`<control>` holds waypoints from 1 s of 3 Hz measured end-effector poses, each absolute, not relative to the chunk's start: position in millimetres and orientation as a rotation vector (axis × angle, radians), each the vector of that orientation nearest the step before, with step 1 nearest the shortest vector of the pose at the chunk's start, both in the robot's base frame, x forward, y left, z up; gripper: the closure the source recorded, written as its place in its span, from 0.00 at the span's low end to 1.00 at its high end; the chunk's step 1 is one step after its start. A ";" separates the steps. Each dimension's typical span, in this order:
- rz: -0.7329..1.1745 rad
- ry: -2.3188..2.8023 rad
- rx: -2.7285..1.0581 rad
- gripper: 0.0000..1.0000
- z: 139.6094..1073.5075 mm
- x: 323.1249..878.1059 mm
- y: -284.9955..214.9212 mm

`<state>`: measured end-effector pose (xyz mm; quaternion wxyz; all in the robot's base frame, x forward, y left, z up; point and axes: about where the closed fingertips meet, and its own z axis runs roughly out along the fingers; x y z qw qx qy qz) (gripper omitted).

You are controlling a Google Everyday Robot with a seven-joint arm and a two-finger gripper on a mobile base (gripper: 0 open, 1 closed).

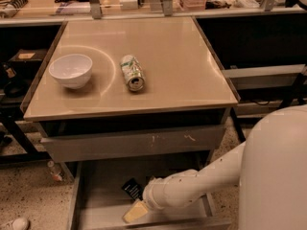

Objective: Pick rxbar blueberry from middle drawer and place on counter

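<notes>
The robot's gripper will next close on the rxbar blueberry's side (137, 189) nearest the robot's arm, down in the open middle drawer.
The rxbar blueberry (131, 188) is a small dark bar with white print. It lies on the grey floor of the open middle drawer (100, 186), below the closed drawer front. My gripper (135, 211) is down inside the drawer, just in front of and below the bar, on the end of my white arm (192, 188), which reaches in from the right. I cannot tell whether the gripper touches the bar. The glossy beige counter (168, 56) is above.
A white bowl (71, 70) sits on the counter's left side. A green-white can (132, 72) lies beside it. A closed grey drawer front with pale scratches (134, 143) is above the open drawer. My white body (276, 176) fills the lower right. Cluttered shelves stand behind.
</notes>
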<state>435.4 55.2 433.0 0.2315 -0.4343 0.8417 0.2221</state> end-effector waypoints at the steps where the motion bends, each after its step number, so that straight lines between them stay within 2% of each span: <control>1: 0.604 2.318 -1.132 0.00 413.2 436.5 51.6; 3: 0.612 2.315 -1.086 0.00 376.2 447.2 59.1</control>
